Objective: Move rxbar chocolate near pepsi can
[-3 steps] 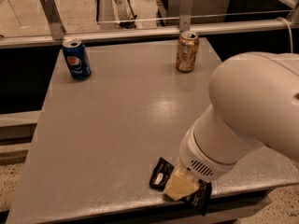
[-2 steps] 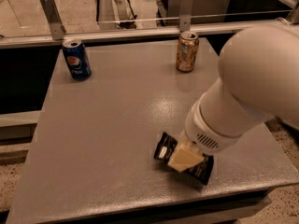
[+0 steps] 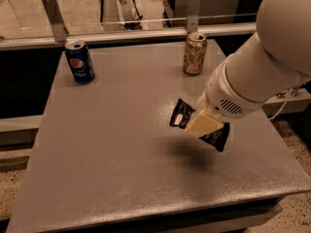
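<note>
Next, my gripper releases the rxbar chocolate on the table [image 3: 117, 80] next to the pepsi can, towards the gold-orange can. The bar now hangs tilted above the grey table.
The rxbar chocolate [image 3: 181, 116], a flat black wrapper with white text, hangs tilted in the air above the grey table [image 3: 116, 149], with its shadow on the table below it. My gripper [image 3: 204, 123] is shut on the bar's middle, its yellowish finger across the wrapper, at the centre right of the table. The pepsi can [image 3: 80, 61], blue with a round logo and a silver top, stands upright at the far left corner, well apart from the bar.
A gold-orange can [image 3: 195, 53] stands upright near the far right corner of the table, just behind my arm. A metal rail with two posts [image 3: 53, 16] runs along the far edge. The table's right and front edges drop to the floor.
My gripper has lifted the bar off the table near the front edge and carried it up and away from that edge, toward the table's middle right.
</note>
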Available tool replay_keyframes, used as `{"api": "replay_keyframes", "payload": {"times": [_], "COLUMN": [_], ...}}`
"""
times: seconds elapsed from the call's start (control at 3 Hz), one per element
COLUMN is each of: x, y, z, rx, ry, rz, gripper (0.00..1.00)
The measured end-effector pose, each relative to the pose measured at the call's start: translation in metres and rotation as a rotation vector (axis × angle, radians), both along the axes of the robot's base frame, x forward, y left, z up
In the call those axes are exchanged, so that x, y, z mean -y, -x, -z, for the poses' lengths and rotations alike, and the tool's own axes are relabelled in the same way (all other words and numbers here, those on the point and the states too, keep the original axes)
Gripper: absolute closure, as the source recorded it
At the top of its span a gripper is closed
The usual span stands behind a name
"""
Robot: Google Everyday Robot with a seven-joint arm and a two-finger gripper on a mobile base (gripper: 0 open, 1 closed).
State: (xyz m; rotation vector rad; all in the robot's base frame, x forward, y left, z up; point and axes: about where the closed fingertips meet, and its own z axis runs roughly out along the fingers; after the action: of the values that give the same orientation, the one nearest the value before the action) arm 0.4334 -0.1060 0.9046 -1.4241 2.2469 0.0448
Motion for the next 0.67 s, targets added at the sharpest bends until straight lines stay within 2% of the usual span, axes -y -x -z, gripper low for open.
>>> {"api": "replay_keyframes", "payload": {"times": [0.33, 0.67], "x": [-0.005, -0.028], "y": [-0.006, -0.047], "z": [-0.003, -0.008], "rx": [0.022, 0.081], "ry": [-0.013, -0.059], "rz": [0.001, -0.009], "gripper": [1.00, 1.00]}}
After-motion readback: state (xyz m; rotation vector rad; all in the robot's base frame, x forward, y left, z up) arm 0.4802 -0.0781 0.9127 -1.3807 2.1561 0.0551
